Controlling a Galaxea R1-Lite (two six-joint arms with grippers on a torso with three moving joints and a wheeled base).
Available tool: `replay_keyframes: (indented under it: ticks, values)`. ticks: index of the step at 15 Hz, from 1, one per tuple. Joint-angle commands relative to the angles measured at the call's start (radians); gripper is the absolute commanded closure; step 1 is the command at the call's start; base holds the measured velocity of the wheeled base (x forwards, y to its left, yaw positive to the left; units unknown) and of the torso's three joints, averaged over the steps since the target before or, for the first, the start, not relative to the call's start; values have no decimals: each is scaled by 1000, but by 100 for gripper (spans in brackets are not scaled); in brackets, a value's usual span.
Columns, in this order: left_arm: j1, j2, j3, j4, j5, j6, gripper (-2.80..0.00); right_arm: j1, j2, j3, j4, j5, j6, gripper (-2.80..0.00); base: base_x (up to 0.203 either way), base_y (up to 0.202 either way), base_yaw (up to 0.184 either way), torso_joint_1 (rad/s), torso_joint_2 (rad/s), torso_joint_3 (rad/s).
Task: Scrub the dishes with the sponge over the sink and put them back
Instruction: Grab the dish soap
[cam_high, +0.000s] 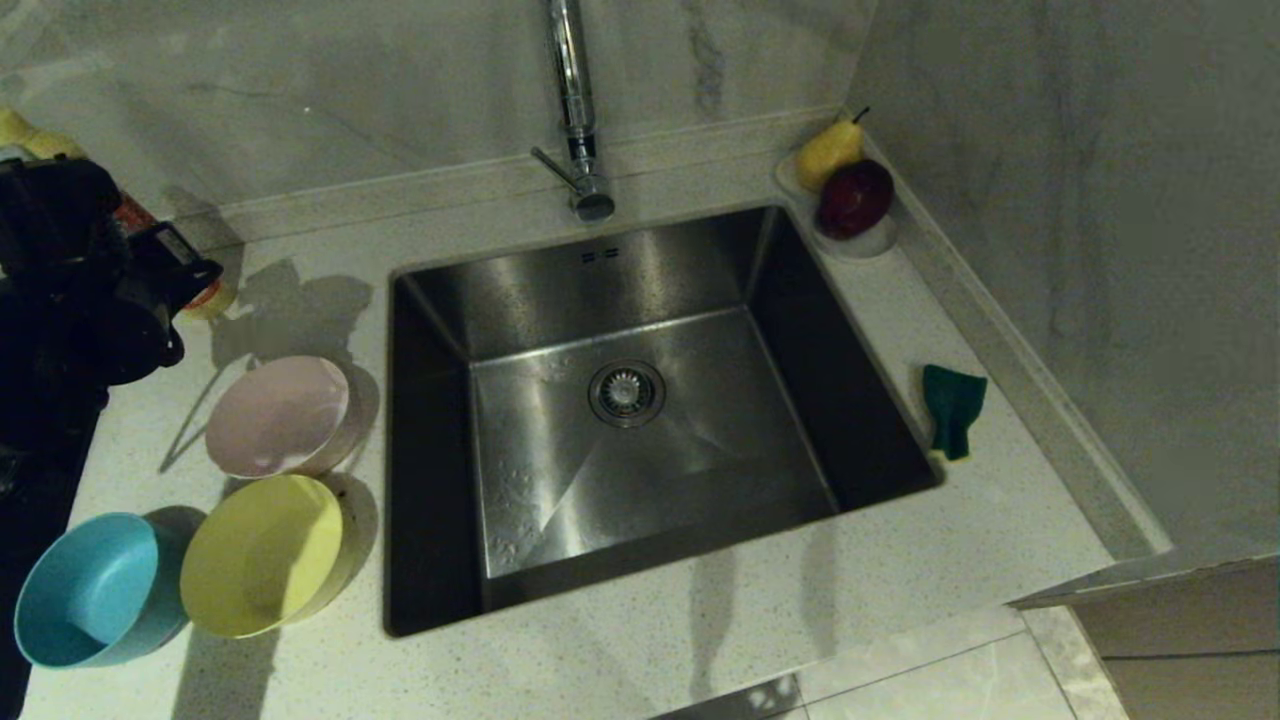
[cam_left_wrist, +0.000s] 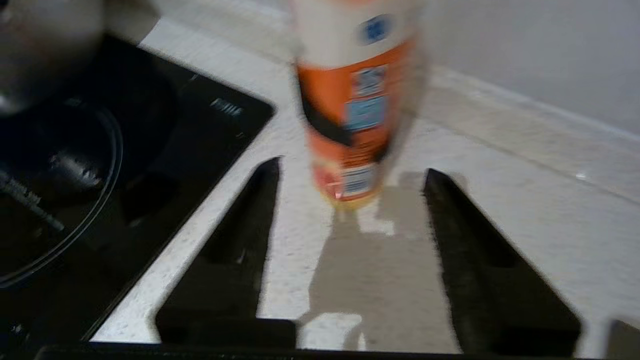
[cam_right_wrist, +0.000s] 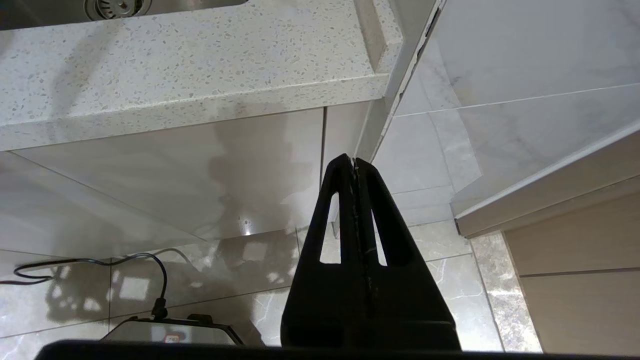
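The orange-labelled bottle has a black band. My left gripper should close around that band on the lower part (cam_high: 209, 292) (cam_left_wrist: 349, 150) of the bottle.
Three bowls stand on the counter left of the sink (cam_high: 600, 280): pale pink (cam_high: 280, 415), yellow (cam_high: 262, 555) and light blue (cam_high: 95, 590). The green sponge (cam_high: 953, 408) lies on the counter right of the sink. My left gripper (cam_left_wrist: 352, 172) is open and holds nothing. It hovers over the counter at the far left (cam_high: 185, 275), behind the pink bowl, and points at an orange-labelled bottle (cam_left_wrist: 350, 100) just ahead of its fingertips. My right gripper (cam_right_wrist: 354, 161) is shut on nothing and hangs parked just past the counter's front edge, higher than the counter top, out of the head view.
A chrome faucet (cam_high: 575, 110) rises behind the sink. A small white dish holding a pear and a dark red fruit (cam_high: 850, 190) sits at the back right corner. A black cooktop (cam_left_wrist: 100, 150) with a pot (cam_left_wrist: 45, 50) lies left of the bottle. Walls close the back and right.
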Motion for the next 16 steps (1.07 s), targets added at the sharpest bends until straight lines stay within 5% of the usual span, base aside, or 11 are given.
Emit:
replay_keyframes:
  ticks: [1,4,16]
  values:
    - [25,19,19,-55,-8,-9,-280,0,1,0,-1,0,0,0,0,0,0,0,0,0]
    - [49,42,66,-171,-54,-5,-280,0,-1,0,-1,0,0,0,0,0,0,0,0,0]
    - [87,153,-56,-222,-145,17,-280,0,0,0,-1,0,0,0,0,0,0,0,0,0]
